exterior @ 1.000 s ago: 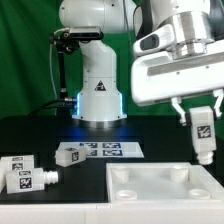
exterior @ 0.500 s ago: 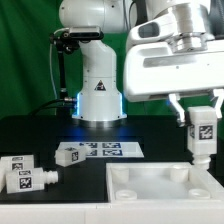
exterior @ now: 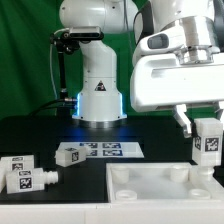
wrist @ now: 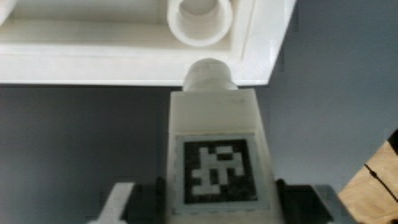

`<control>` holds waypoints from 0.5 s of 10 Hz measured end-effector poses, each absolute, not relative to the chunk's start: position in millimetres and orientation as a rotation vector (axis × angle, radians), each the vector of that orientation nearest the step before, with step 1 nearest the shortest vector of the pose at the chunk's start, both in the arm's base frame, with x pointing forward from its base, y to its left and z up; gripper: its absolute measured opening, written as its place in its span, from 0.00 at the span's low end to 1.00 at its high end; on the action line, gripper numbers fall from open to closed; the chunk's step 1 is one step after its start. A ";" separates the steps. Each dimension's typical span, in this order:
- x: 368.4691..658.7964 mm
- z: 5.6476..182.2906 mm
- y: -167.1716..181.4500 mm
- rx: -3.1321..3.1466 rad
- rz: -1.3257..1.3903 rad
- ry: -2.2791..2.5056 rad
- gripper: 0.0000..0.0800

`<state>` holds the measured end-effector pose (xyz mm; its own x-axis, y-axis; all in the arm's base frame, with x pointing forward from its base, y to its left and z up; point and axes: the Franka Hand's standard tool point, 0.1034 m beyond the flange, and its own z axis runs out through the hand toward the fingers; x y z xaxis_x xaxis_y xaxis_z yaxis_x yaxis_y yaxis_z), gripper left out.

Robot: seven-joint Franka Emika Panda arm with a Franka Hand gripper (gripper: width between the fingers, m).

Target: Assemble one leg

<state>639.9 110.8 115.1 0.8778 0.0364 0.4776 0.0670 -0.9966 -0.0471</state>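
Note:
Next, my gripper lets go of the tagged white leg while it stands in the white slab's corner socket (exterior: 202, 189) (wrist: 201, 20) closest to its rounded tip.
My gripper (exterior: 207, 128) is shut on a white leg (exterior: 210, 146) with a black-and-white tag, and holds it upright at the exterior view's right, over the near right corner of the large white slab (exterior: 150, 190). In the wrist view the leg (wrist: 215, 135) sits between my fingers (wrist: 134, 203), its rounded tip close to a round corner socket (wrist: 201, 20) of the slab (wrist: 71, 50). Three more white tagged legs (exterior: 28, 181) (exterior: 17, 163) lie at the exterior view's left.
The marker board (exterior: 100, 151) lies on the black table in front of the arm's white base (exterior: 98, 95). A tan surface (wrist: 379, 185) shows at the wrist view's edge.
My gripper has moved toward the exterior view's right with the leg in it, from over the slab's back edge to its right corner. The other parts have not moved.

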 end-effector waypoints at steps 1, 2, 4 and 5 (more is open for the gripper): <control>638.6 108.1 110.0 -2.986 -0.756 -0.082 0.36; 637.2 103.5 109.3 -2.989 -0.750 -0.083 0.36; 633.2 99.2 108.3 -2.994 -0.737 -0.083 0.36; 630.0 96.1 109.1 -2.996 -0.730 -0.086 0.36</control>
<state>630.0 109.1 96.1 0.8864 0.0404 0.4611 0.0673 -0.9968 -0.0422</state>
